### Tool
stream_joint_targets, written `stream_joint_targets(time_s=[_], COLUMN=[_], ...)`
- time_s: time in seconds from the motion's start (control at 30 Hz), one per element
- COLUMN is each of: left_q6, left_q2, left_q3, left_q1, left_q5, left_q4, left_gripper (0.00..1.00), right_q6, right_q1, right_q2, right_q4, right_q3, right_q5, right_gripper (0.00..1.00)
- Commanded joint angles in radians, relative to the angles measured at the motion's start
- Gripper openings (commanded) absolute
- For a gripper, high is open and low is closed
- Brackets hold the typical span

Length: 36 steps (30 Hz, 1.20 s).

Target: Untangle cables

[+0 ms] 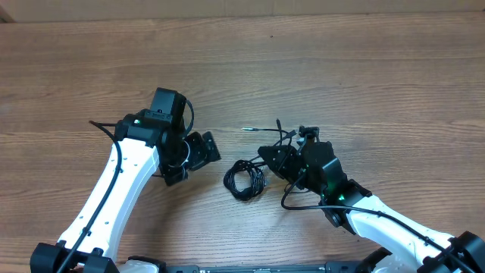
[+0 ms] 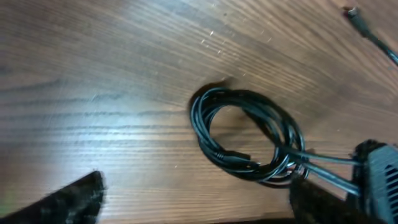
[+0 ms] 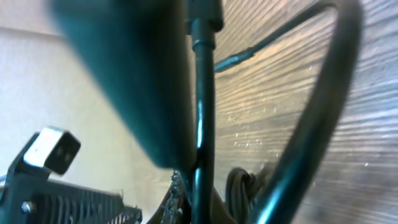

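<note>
The left gripper needs to next move to the black coil and close on the coil's near side (image 1: 239,195) (image 2: 213,149), beside the small plug among the coil's strands of cable.
The cables lie bunched in a small black coil (image 1: 244,180) on the wooden table (image 1: 341,68), between my two grippers. My left gripper (image 1: 193,161) hangs just left of the coil, open, with nothing between its fingers. In the left wrist view the coil (image 2: 205,127) lies ahead of the gripper (image 2: 193,208), close to its right finger (image 2: 311,202). My right gripper (image 1: 271,155) is shut on strands that run out of the coil's right side. One strand (image 3: 202,93) crosses the right wrist view close up. A loose cable end with a silver tip (image 1: 254,130) lies beyond the coil.
Each arm carries its own thicker black cord, one along the left arm (image 1: 114,140) and one looping by the right wrist (image 1: 303,206). Bare wood stretches across the far half of the table. The right arm's white link (image 1: 386,227) fills the near right corner.
</note>
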Motion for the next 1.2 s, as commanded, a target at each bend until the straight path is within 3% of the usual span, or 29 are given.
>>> stream_joint_targets(time_s=[0.0,0.2,0.27,0.37,0.67,0.9,0.97,1.03,1.17], left_q6=[-0.002,-0.232,-0.317,-0.46,-1.007,-1.174,-1.217,-1.236,-1.234], left_q2=[-0.004,-0.004,-0.004,-0.004,-0.004,-0.004,-0.004,-0.004,-0.004], left_q3=[-0.023,-0.147,-0.187,-0.242,-0.412,-0.465,-0.465,-0.465,-0.466], left_q1=[-0.025,-0.1,-0.121,-0.152,-0.256,-0.384,-0.415,-0.438,-0.457], left_q5=[0.0,0.117,0.165,0.196,0.09,-0.045,-0.103,-0.143,-0.179], left_q4=[-0.005,0.041,0.072,0.135,0.425,0.652,0.658,0.658,0.631], left_gripper=[0.86,0.87,1.0,1.0,0.84,0.89,0.74,0.5,0.2], right_q6=[0.01,0.04,0.04,0.04,0.04,0.04,0.04,0.04,0.04], right_q1=[0.002,0.002,0.002,0.002,0.002,0.002,0.002,0.002,0.002], right_q2=[-0.002,-0.002,-0.002,-0.002,-0.002,-0.002,-0.002,-0.002,-0.002], right_q4=[0.01,0.01,0.01,0.01,0.01,0.01,0.01,0.01,0.01], right_q3=[0.008,0.008,0.008,0.008,0.008,0.008,0.008,0.008,0.008], right_q5=[0.067,0.083,0.084,0.084,0.08,0.055,0.047,0.038,0.034], right_gripper=[0.04,0.04,0.04,0.04,0.04,0.04,0.04,0.04,0.04])
